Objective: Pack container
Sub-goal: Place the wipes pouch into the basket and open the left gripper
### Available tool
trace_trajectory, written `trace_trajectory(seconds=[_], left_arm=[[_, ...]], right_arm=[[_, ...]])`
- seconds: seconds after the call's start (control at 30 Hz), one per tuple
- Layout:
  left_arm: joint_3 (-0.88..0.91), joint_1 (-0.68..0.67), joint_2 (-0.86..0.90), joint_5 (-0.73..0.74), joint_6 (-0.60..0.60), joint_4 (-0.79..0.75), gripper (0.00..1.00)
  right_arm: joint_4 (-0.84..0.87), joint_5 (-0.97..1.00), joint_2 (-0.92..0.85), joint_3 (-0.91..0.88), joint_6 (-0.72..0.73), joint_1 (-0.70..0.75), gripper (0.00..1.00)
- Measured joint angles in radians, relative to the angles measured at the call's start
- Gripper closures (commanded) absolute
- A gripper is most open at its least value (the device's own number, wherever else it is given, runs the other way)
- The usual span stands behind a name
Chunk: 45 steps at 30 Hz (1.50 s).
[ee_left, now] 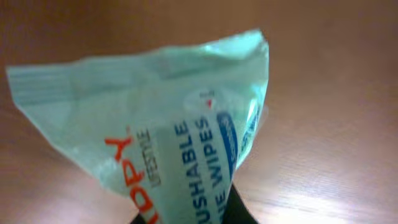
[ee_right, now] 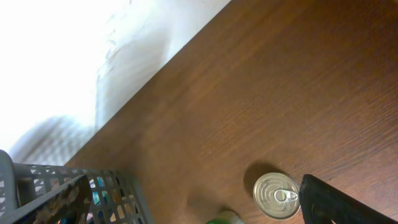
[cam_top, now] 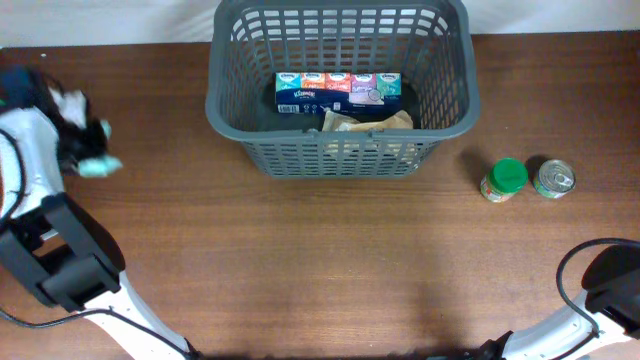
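Next, I release the pack of flushable wipes with my left gripper in the basket [cam_top: 296, 118], next to the crumpled brown bag.
The container [cam_top: 300, 155], a large dark grey slotted basket, stands at the table's back centre. It also shows at the lower left of the right wrist view [ee_right: 37, 186]. Inside lie a multipack of tissues [cam_top: 338, 92] and a crumpled brown bag [cam_top: 365, 122]. My left gripper [cam_top: 88, 150] is at the far left, shut on a pale green pack of flushable wipes [cam_top: 100, 165], held above the table. The pack [ee_left: 168, 124] fills the left wrist view above the jaws [ee_left: 193, 218]. Both dark fingers of my right gripper [ee_right: 336, 202] show, spread wide, empty, one beside the tin.
A green-lidded jar [cam_top: 504, 180] and a small metal tin can [cam_top: 553, 178] stand side by side to the right of the basket. The can [ee_right: 277, 195] and jar lid [ee_right: 224, 218] also show in the right wrist view. My right arm [cam_top: 610, 290] sits at the front right corner.
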<state>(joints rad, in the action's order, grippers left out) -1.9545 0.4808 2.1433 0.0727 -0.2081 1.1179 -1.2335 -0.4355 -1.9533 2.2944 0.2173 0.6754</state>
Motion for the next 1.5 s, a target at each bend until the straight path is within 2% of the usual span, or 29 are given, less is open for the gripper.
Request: trace_trajectory(seconds=[0.07, 0.17, 0.3, 0.43, 0.6, 0.73, 0.93, 1.17, 1.23, 1.27, 1.37, 1.4, 1.43, 1.47, 1.5], left_arm=[[-0.225, -0.01, 0.0, 0.072, 0.0, 0.086, 0.98], [-0.49, -0.041, -0.025, 0.204, -0.037, 0.126, 0.98], [-0.722, -0.139, -0.088, 0.341, -0.154, 0.08, 0.98], [-0.819, -0.307, -0.154, 0.436, -0.327, 0.045, 0.98], [-0.799, -0.584, -0.166, 0.492, -0.666, 0.125, 0.98], [-0.69, -0.755, -0.124, 0.426, -0.899, 0.124, 0.98], [-0.573, -0.824, 0.073, 0.274, -1.0, 0.097, 0.98], [-0.536, -0.82, 0.253, 0.127, -1.016, 0.238, 0.98], [-0.536, -0.821, 0.255, 0.089, -1.019, 0.26, 0.89], [-0.537, -0.82, 0.255, 0.075, -1.02, 0.266, 0.79], [-0.538, -0.82, 0.255, 0.053, -1.015, 0.289, 0.62], [-0.538, -0.82, 0.255, 0.05, -1.003, 0.289, 0.51], [-0.538, -0.82, 0.255, 0.046, -0.991, 0.287, 0.34], [-0.538, -0.82, 0.255, 0.042, -0.957, 0.281, 0.07], [-0.541, -0.82, 0.255, 0.041, -0.932, 0.276, 0.01]], right_arm=[[0.0, 0.0, 0.0, 0.0, 0.0, 0.0, 0.01], [0.0, 0.0, 0.0, 0.0, 0.0, 0.0, 0.01], [0.0, 0.0, 0.0, 0.0, 0.0, 0.0, 0.01], [0.0, 0.0, 0.0, 0.0, 0.0, 0.0, 0.01], [0.0, 0.0, 0.0, 0.0, 0.0, 0.0, 0.01], [0.0, 0.0, 0.0, 0.0, 0.0, 0.0, 0.01], [0.0, 0.0, 0.0, 0.0, 0.0, 0.0, 0.01], [0.0, 0.0, 0.0, 0.0, 0.0, 0.0, 0.01], [0.0, 0.0, 0.0, 0.0, 0.0, 0.0, 0.01], [0.0, 0.0, 0.0, 0.0, 0.0, 0.0, 0.01], [0.0, 0.0, 0.0, 0.0, 0.0, 0.0, 0.01], [0.0, 0.0, 0.0, 0.0, 0.0, 0.0, 0.01], [0.0, 0.0, 0.0, 0.0, -0.001, 0.0, 0.01], [0.0, 0.0, 0.0, 0.0, 0.0, 0.0, 0.01], [0.0, 0.0, 0.0, 0.0, 0.0, 0.0, 0.01]])
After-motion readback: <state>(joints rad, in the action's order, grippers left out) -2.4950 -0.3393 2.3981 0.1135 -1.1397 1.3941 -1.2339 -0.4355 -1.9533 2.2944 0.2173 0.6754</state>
